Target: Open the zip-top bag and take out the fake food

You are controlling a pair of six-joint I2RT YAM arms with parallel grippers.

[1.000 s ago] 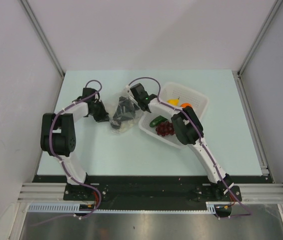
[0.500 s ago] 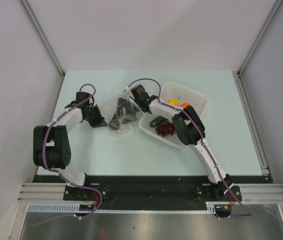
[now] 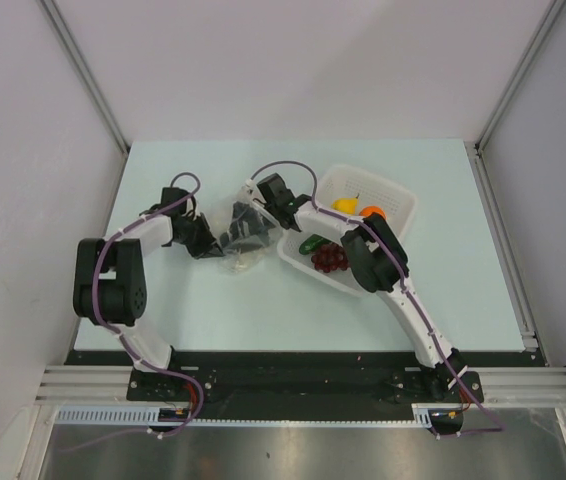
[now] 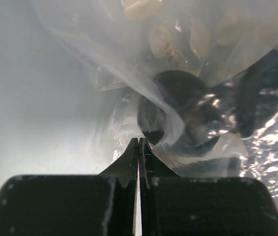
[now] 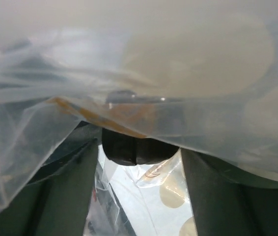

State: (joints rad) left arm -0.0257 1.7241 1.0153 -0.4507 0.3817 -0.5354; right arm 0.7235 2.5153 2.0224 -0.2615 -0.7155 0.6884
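The bag's film hangs over the robot's right fingers at the dark fruit, so the left gripper will open, grab the bag's open edge (image 5: pixel 94 118) and raise it.
The clear zip-top bag (image 3: pixel 239 233) lies crumpled on the table between both arms. My left gripper (image 3: pixel 206 245) is at its left edge, jaws shut (image 4: pixel 139 141) with the film pinched at the tips. In the left wrist view a dark round printed patch shows on the bag just past those tips. My right gripper (image 3: pixel 252 227) reaches into the bag from the right, open (image 5: pixel 139 157). Something dark shows between and just beyond its fingers, and film (image 5: pixel 144 59) drapes over them.
A white perforated basket (image 3: pixel 395 205) stands right of the bag. It holds a green cucumber (image 3: pixel 313 243), a red grape bunch (image 3: pixel 329 258), a yellow fruit (image 3: pixel 346 204) and an orange ball (image 3: pixel 371 211). The right arm (image 3: pixel 378 255) crosses over the basket.
The left arm swung out to the left, then came back right against the bag, jaws staying shut. The right jaws spread wider inside the bag. The bag shifted slightly.
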